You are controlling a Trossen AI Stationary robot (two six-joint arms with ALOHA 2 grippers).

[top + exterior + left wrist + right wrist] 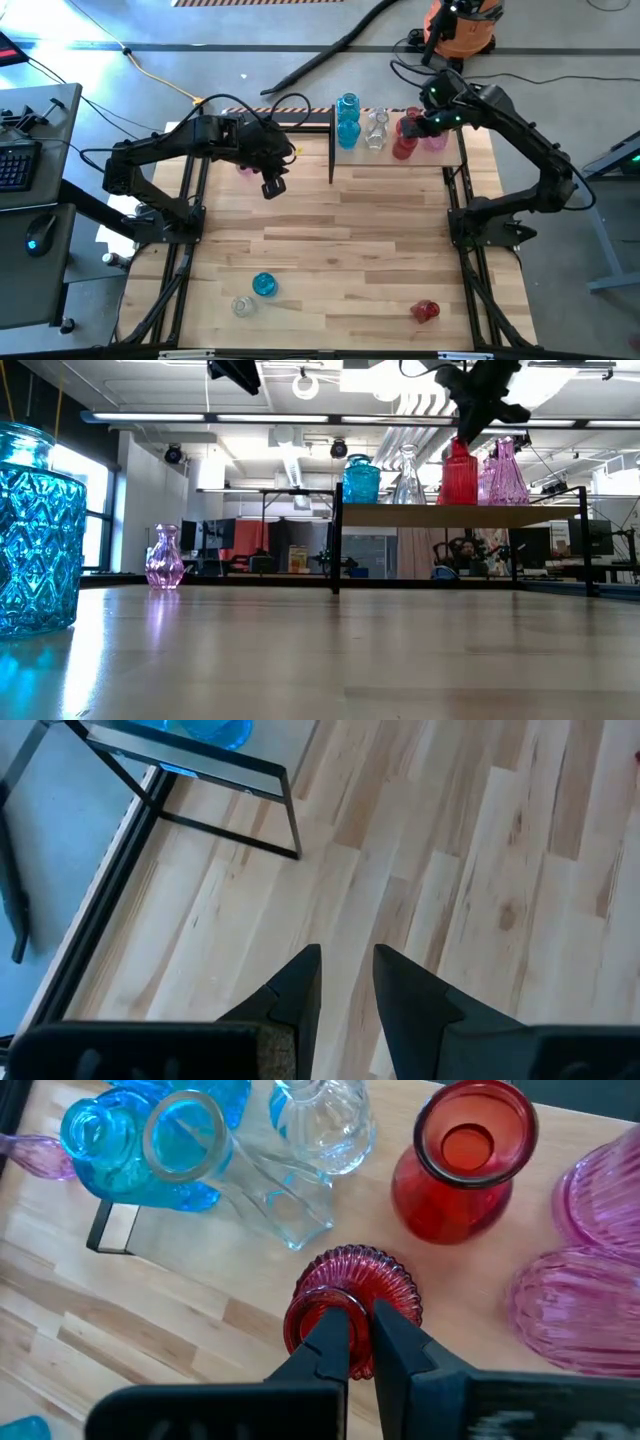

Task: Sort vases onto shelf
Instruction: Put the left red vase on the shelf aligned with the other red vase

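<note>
Next, I release the ribbed red vase from my right gripper in front of the wide-mouthed red vase (405, 145) (394, 1274) on the shelf.
My right gripper (360, 1315) is over the plywood shelf (442, 158) at the table's far edge, shut on a ribbed red vase (352, 1285). Around it on the shelf stand a wide-mouthed red vase (462, 1170), pink vases (580, 1305), clear vases (318, 1125) and blue vases (115, 1155). My left gripper (272, 187) hangs open above the table's far left part, touching nothing. A pink vase (165, 557) stands on the table beneath the left arm. Near the table's front are a blue vase (264, 285), a clear vase (241, 306) and a red vase (425, 311). My right gripper pinches the ribbed red vase at the rim of its mouth (300, 1325), coming from above and pointing down. One finger (330, 1340) seems to sit over the mouth and the other outside it. The vase is upright, and in the low view its base (460, 500) looks level with the shelf top.
The shelf's black uprights (332, 150) rise from the table's far middle, and one leg shows in the left wrist view (285, 815). The middle of the wooden table (340, 240) is bare wood. A keyboard and mouse lie on a desk to the left, off the table.
</note>
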